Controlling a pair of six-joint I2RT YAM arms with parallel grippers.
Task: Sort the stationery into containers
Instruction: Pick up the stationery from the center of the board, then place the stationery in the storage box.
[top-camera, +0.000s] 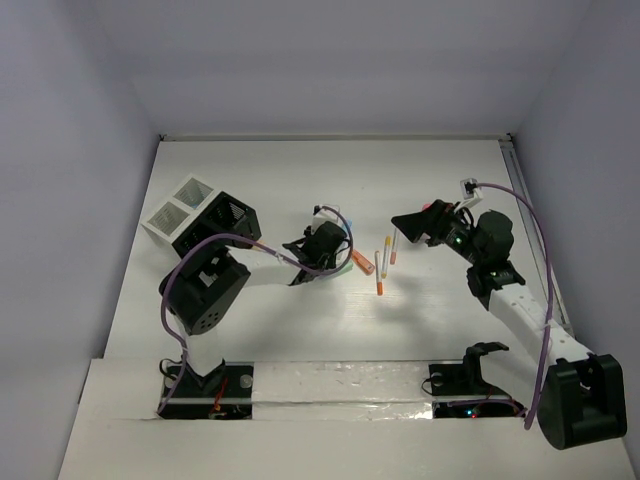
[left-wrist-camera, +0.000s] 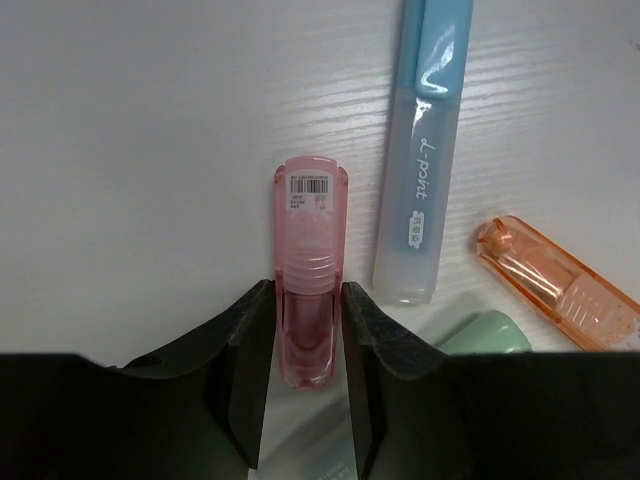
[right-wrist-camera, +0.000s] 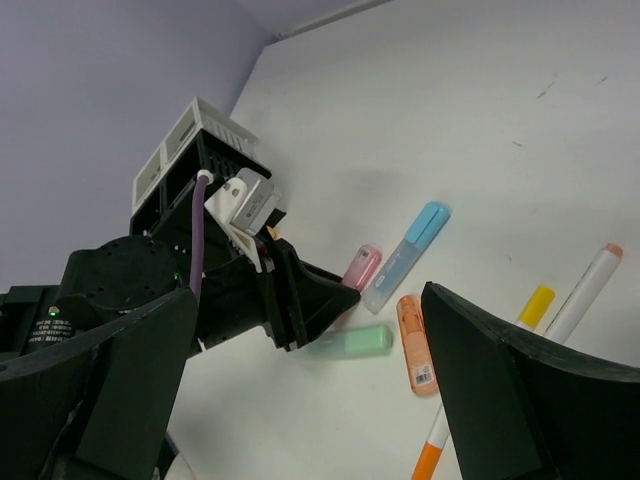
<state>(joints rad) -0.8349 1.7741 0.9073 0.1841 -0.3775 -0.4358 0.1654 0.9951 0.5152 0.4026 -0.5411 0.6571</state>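
The pink marker will go from my left gripper down inside the far compartment (top-camera: 194, 192) of the white storage box beside the black organiser.
In the left wrist view a pink marker (left-wrist-camera: 310, 250) lies on the white table between the jaws of my left gripper (left-wrist-camera: 308, 330), and both fingers touch its sides. Beside it lie a blue marker (left-wrist-camera: 425, 150), an orange marker (left-wrist-camera: 555, 290) and a green marker (left-wrist-camera: 485, 335). From above, my left gripper (top-camera: 340, 255) is low at the table's middle. My right gripper (top-camera: 410, 225) hovers open and empty to the right. Three thin white pens (top-camera: 381, 270) (top-camera: 393, 248) lie between the grippers. The black organiser (top-camera: 220, 225) and white mesh cups (top-camera: 180, 208) stand at the left. I see no pink cup.
The right wrist view shows my right gripper (right-wrist-camera: 310, 300) wide open above the marker group, with the green marker (right-wrist-camera: 355, 341), the orange marker (right-wrist-camera: 417, 345) and a yellow-ended pen (right-wrist-camera: 535, 300) below. Grey walls close in the table. The arm bases stand along the near edge.
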